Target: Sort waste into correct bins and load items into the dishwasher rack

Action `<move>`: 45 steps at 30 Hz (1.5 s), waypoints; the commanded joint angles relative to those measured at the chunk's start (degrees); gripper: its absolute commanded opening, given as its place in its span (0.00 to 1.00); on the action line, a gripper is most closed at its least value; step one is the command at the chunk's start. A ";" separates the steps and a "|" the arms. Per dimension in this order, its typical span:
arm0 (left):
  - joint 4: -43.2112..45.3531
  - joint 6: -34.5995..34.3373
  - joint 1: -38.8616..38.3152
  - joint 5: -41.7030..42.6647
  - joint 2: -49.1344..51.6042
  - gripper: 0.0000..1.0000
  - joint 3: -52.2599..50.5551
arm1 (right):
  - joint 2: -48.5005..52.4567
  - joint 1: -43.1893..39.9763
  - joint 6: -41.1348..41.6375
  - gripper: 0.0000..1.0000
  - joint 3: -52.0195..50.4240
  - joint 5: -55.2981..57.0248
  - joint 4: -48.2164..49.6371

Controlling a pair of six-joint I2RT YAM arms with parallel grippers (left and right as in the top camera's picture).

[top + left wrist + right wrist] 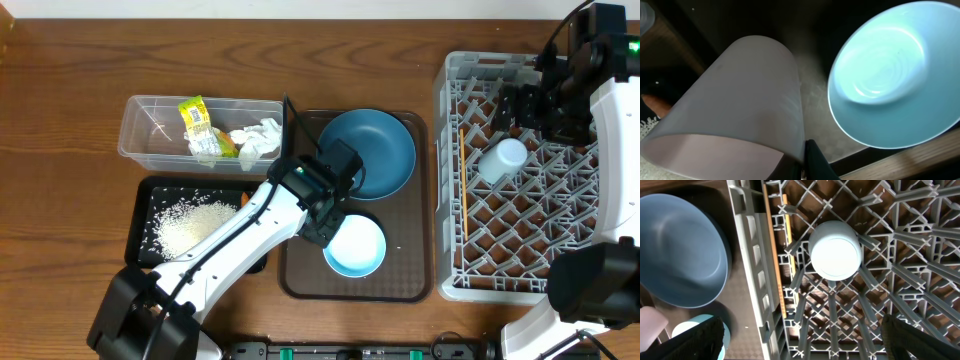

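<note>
I should set down the tilted pale pink cup that my left gripper pinches by the rim beside the bowl, and take its rim [645, 144] near the carrot.
My left gripper [805, 150] is shut on the rim of the pale pink cup [740, 100], which is tilted above the brown tray beside the white-and-light-blue bowl [890, 75]. In the overhead view the left gripper [322, 220] is between the dark blue plate [372, 152] and the bowl [355, 245], and the arm hides the cup. My right gripper [807, 345] is open over the grey rack [747, 255], with nothing between its fingers. A light blue cup [835, 250] stands upside down in the rack. The chopsticks [774, 255] lie along the rack's left wall.
The clear tub [150, 115] holds the yellow-green wrapper [200, 125] and white tissue [258, 138]. The black tray [150, 190] holds rice [190, 225] and a carrot [243, 200]. The brown tray [410, 270] lies between the bins and the rack [520, 230].
</note>
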 commanded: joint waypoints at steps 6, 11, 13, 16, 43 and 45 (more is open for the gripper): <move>-0.07 -0.46 -0.52 -1.53 1.38 0.06 -0.55 | -1.11 0.11 -0.33 0.99 0.87 -0.28 0.00; -0.07 -0.44 -0.94 -3.48 3.28 0.07 -0.55 | -1.11 0.11 -0.33 0.99 0.87 -0.28 -0.02; -0.17 -0.44 -0.92 -3.48 3.30 0.11 -0.55 | -1.11 0.11 -0.33 0.99 0.87 -0.26 -0.02; -0.11 -0.48 -0.94 -3.41 3.28 0.17 -0.55 | -1.11 0.11 -0.33 0.99 0.87 -0.28 0.00; -6.93 -5.11 2.08 -6.75 0.70 0.41 10.01 | -1.11 0.15 -0.33 0.99 0.87 -0.26 0.00; -8.44 -8.79 4.90 -6.64 -0.31 0.41 11.43 | -1.11 0.15 -0.33 0.99 0.87 -0.26 0.00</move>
